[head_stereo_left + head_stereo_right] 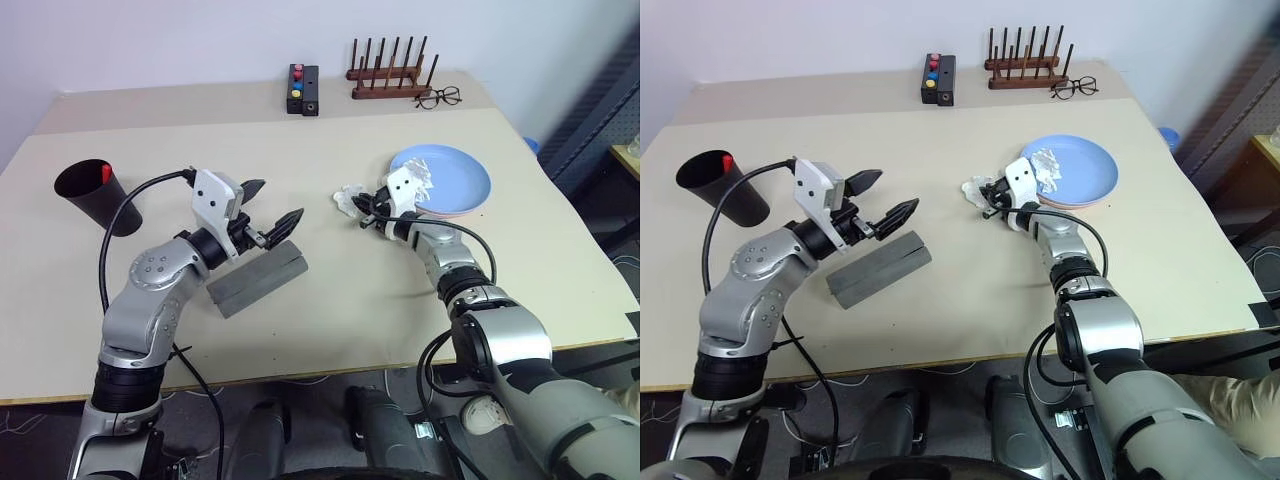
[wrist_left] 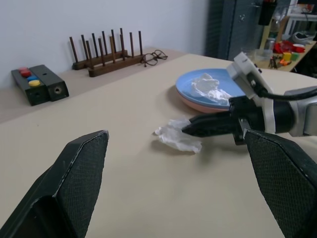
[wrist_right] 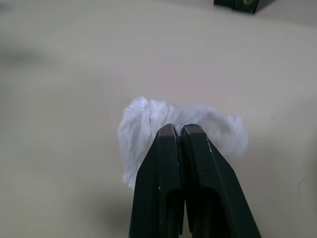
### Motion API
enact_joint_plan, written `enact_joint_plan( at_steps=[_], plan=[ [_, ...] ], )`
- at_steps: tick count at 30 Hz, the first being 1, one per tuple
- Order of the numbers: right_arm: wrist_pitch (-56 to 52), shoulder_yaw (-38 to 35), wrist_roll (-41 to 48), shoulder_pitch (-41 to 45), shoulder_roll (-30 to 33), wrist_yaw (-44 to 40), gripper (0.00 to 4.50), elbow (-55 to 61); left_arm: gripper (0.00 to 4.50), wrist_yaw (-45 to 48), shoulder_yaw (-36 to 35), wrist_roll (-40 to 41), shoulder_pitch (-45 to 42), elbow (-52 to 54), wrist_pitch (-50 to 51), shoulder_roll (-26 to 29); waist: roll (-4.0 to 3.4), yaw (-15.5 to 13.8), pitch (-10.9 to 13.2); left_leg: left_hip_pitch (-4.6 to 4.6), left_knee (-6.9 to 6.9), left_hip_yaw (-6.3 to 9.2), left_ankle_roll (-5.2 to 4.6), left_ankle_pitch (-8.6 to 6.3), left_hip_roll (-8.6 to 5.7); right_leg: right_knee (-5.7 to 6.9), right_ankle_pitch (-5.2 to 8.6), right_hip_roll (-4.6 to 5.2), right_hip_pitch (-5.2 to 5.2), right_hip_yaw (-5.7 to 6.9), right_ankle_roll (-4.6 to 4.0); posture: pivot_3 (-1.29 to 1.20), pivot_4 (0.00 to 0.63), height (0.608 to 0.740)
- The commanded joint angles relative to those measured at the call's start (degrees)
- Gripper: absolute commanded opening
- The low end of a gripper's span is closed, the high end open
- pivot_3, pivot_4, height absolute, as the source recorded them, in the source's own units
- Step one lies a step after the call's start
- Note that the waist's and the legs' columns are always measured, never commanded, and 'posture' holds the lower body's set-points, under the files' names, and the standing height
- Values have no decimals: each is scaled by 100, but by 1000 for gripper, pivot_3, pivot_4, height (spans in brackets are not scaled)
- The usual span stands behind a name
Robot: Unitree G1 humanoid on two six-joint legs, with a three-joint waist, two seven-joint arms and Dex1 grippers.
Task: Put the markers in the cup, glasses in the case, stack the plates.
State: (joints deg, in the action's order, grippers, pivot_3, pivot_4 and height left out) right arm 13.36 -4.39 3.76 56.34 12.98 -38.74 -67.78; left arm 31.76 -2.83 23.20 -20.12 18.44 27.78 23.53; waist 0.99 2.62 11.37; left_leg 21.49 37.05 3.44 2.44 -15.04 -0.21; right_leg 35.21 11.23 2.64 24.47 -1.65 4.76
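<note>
Next, I let go of the crumpled white tissue with my right gripper on the light blue plate (image 1: 445, 177), next to the second tissue wad.
The dark cup (image 1: 90, 192) stands at the table's far left, and the red cap of a marker (image 1: 105, 172) shows inside its rim. The grey case (image 1: 258, 278) lies shut at the centre-left. My left gripper (image 1: 280, 200) hovers open just above it, holding nothing. The light blue plate (image 1: 455, 170) rests on the pink plate (image 1: 450, 213) at the right. Left of the plates, my right gripper (image 1: 352, 208) is shut, its tips pinching a crumpled white tissue (image 3: 143, 124) on the table. The glasses are at the back right.
A second tissue wad (image 2: 208, 87) lies on the blue plate. At the back edge are a wooden peg rack (image 1: 390, 75), thin wire-rimmed eyeglasses (image 1: 438, 97) and a black box with coloured buttons (image 1: 303, 88).
</note>
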Motion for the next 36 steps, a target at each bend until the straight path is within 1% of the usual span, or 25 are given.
enact_joint_plan(
  at_steps=[1, 10, 21, 25, 32, 36],
  plan=[
    [184, -192, 212, 167, 145, -75, 90, 483, 4500, 51, 34, 20, -142, 21, -164, -40, 0, 0, 0, 0, 0, 0, 0, 0, 0, 0, 0, 0, 0, 0, 0, 0, 150, 740],
    [130, -264, 313, 274, 285, -88, 90, 859, 4500, 132, 80, 6, -250, -139, -260, -69, -1, 4, 1, -1, -2, 0, 0, 0, 0, -1, 0, -1, 0, 0, 0, 0, 150, 740],
    [302, -490, 203, 726, 898, 824, 90, 310, 4500, 86, 125, 12, -242, -114, -267, -101, -1, -5, 1, 1, -3, -1, 0, 0, 0, -4, 10, 0, 0, 0, -16, 0, 150, 740],
    [375, -503, 120, 753, 1150, 1047, 90, 102, 4500, 66, 110, 27, -231, -87, -244, -104, -1, -5, 1, 3, -2, -2, 0, 0, 0, -5, 10, 1, 0, -1, -17, 0, 150, 740],
    [351, -560, -3, 759, 1655, 1673, 90, -204, 4500, 52, 131, 23, -236, -128, -265, -140, -2, -4, 1, 3, -3, -2, 0, 0, 0, -7, 11, 1, 0, -1, -18, 0, 150, 740],
    [314, -602, -55, 689, 1834, 1848, 90, -258, 4500, 60, 156, 15, -251, -149, -274, -169, -2, 2, 1, 3, -3, -3, 0, 0, 0, -8, 11, 0, 0, -2, -19, 0, 150, 740]
  ],
)
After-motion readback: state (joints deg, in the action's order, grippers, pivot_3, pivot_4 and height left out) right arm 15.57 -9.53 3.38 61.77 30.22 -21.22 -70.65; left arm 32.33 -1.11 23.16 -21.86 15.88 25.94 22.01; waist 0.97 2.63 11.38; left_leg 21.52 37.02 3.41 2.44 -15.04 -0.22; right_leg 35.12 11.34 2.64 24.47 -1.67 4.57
